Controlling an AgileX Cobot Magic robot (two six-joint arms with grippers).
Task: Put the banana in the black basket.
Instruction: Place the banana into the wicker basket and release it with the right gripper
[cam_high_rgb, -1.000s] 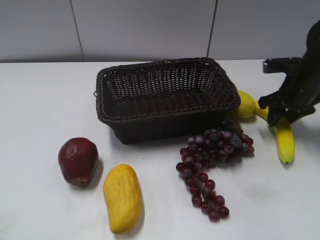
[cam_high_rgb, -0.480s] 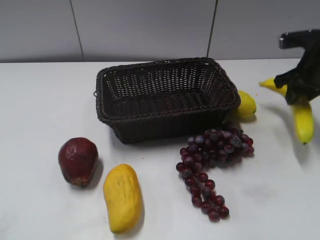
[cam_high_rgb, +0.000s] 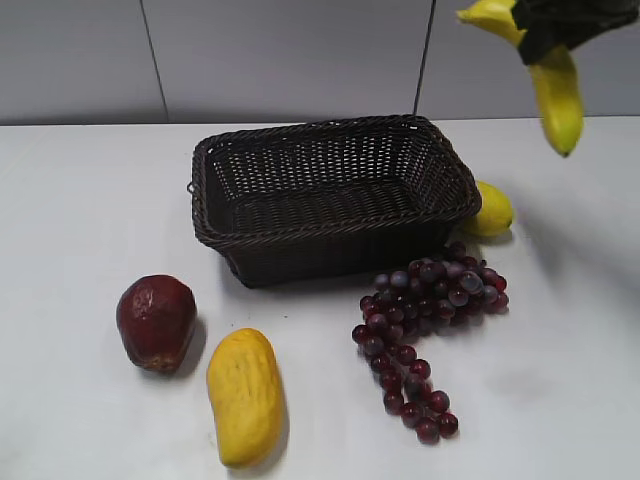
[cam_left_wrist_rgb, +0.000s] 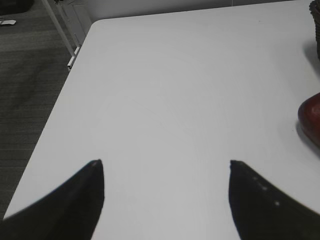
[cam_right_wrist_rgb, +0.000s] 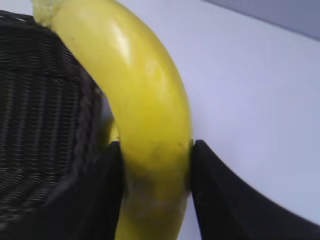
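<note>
My right gripper needs to let go of the banana on the black basket's bottom, lengthwise (cam_high_rgb: 329, 200) behind the basket's front side. The banana is held high up to the right of the basket now.
My right gripper (cam_high_rgb: 545, 28) is shut on the banana (cam_high_rgb: 556, 92), long, curved and yellow, and holds it high in the air at the top right, above and to the right of the black basket (cam_high_rgb: 330, 235). In the right wrist view the banana (cam_right_wrist_rgb: 145, 105) fills the space between the two fingers (cam_right_wrist_rgb: 152, 155), with the basket's woven wall (cam_right_wrist_rgb: 40, 125) below at left. The basket is dark woven wicker and has nothing in it. My left gripper (cam_left_wrist_rgb: 165, 167) is open and empty over bare white table, out of the exterior view.
A lemon (cam_high_rgb: 492, 210) lies against the basket's right side. A bunch of dark red grapes (cam_high_rgb: 425, 315) lies in front of it. A yellow mango (cam_high_rgb: 245, 395) and a dark red fruit (cam_high_rgb: 156, 322) lie at front left. The table's left edge (cam_left_wrist_rgb: 60, 95) is near my left gripper.
My right gripper has lifted the banana off the table beside the lemon and carried it up, to the top of the exterior view. Nothing else has moved.
</note>
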